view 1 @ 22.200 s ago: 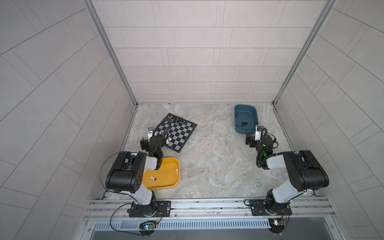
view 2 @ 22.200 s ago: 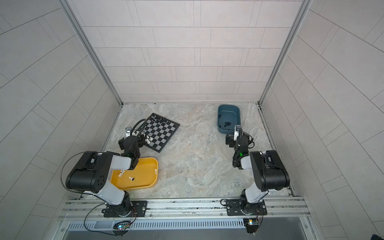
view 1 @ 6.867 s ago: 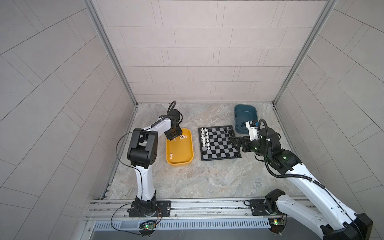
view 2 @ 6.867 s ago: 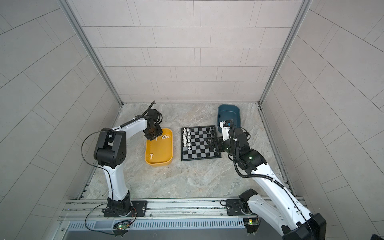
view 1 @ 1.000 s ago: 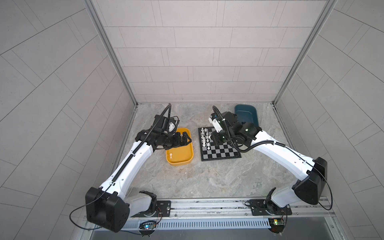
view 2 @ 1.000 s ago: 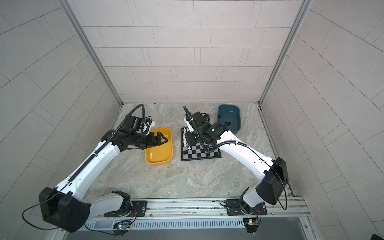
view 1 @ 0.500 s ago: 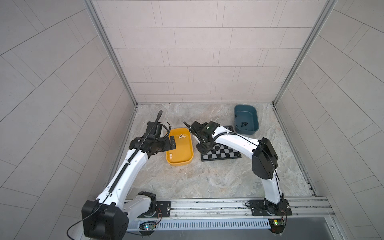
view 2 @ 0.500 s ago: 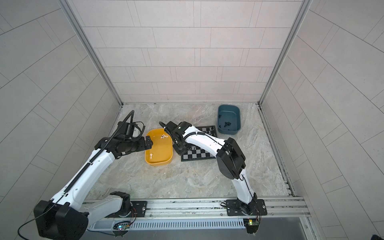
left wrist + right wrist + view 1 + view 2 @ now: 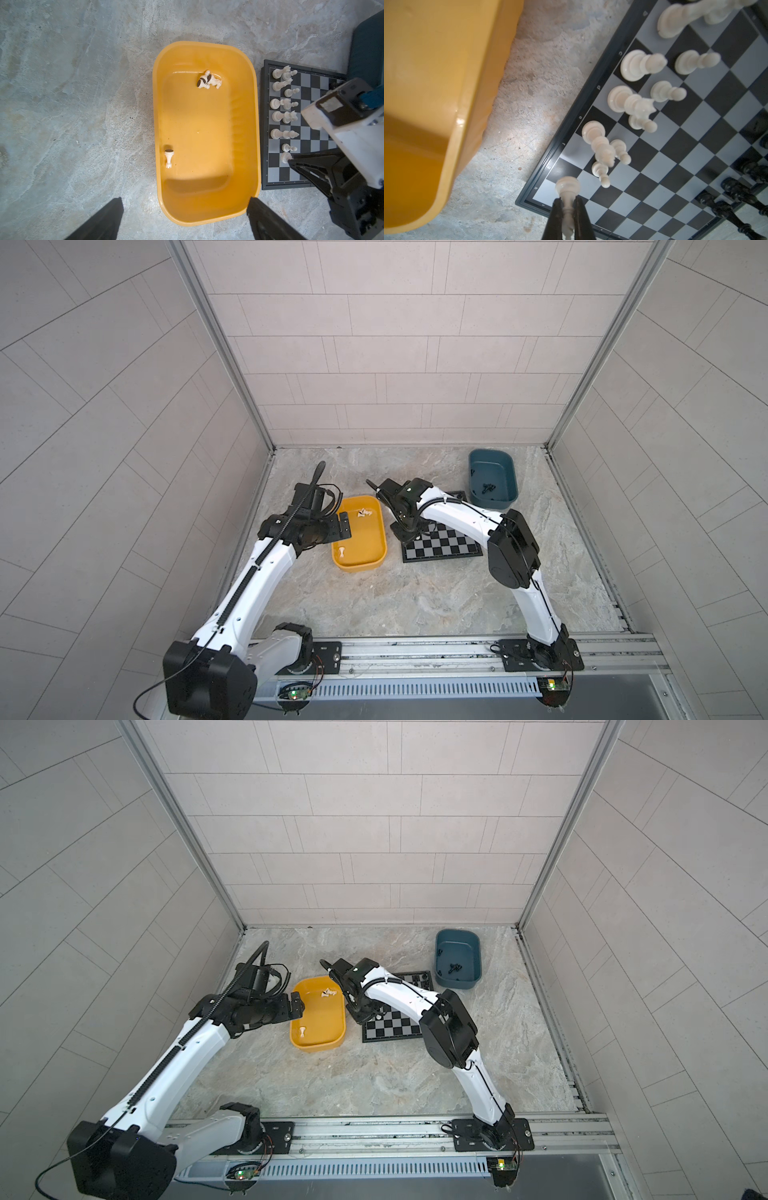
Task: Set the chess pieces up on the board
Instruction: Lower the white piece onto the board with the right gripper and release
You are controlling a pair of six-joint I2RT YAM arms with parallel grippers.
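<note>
The white piece, still held upright over the board near its corner square, will be let go by my right gripper on the empty grey edge square [image 9: 409,537] [image 9: 578,150] next to the white king.
The board [image 9: 440,545] [image 9: 390,1027] lies right of the yellow tray [image 9: 380,547]. My right gripper [image 9: 568,200] [image 9: 406,536] is shut on a white chess piece [image 9: 568,190], held upright over the square next to the board's corner square nearest the tray. Several white pieces [image 9: 282,116] [image 9: 633,104] stand in two rows along that side, and black pieces [image 9: 737,191] stand on the opposite side. My left gripper [image 9: 185,200] [image 9: 343,526] hangs open and empty over the tray's end. A small cluster of white pieces [image 9: 207,82] and a single one [image 9: 168,158] lie in the tray.
A dark teal tray [image 9: 513,485] with a few black pieces [image 9: 486,488] stands at the back right, just beyond the board. The right arm [image 9: 399,994] stretches over most of the board. Walls close in left, right and behind.
Over the last second the right arm swung down and left to the board's corner by the tray. The left gripper drew back leftward to the tray's edge.
</note>
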